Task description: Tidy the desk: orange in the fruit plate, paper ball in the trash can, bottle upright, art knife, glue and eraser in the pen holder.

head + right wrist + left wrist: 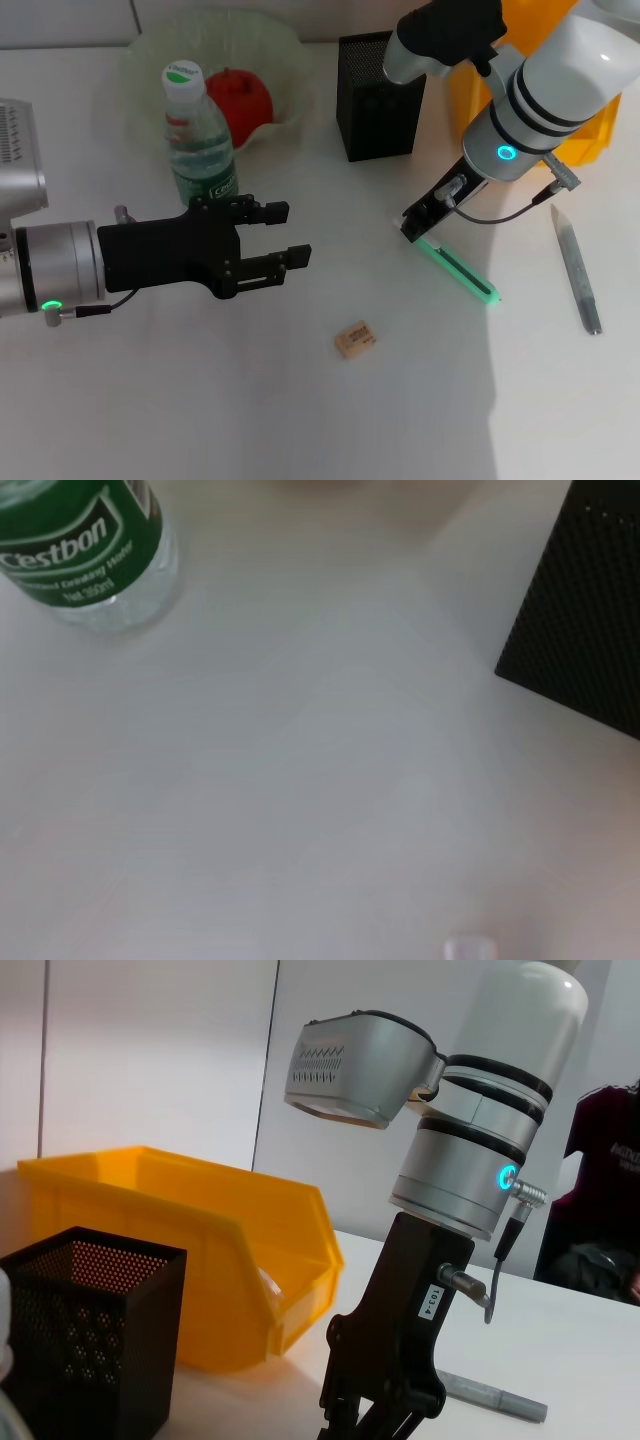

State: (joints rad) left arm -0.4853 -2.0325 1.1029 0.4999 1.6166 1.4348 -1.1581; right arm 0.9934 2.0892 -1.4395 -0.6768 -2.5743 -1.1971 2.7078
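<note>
My right gripper needs to let go of the green art knife inside the black mesh pen holder (387, 73), toward the pen holder's yellow bin side.
My right gripper (413, 226) is down at the table, shut on the far end of a thin green art knife (462, 268) that slants across the white desk; it also shows in the left wrist view (372, 1422). A grey pen-shaped object lies to its right. A tan eraser (354, 340) lies in front. The black mesh pen holder (378, 98) stands behind. The bottle (200, 145) stands upright, and the orange (240, 100) sits in the fruit plate (160, 50). My left gripper (282, 236) is open and empty beside the bottle. A bit of the white paper ball shows in the yellow bin in the left wrist view.
A yellow bin (585, 140) stands at the back right, behind my right arm; it also shows in the left wrist view (200, 1250). The right wrist view shows the bottle (80, 550) and a corner of the pen holder (585, 630) over bare desk.
</note>
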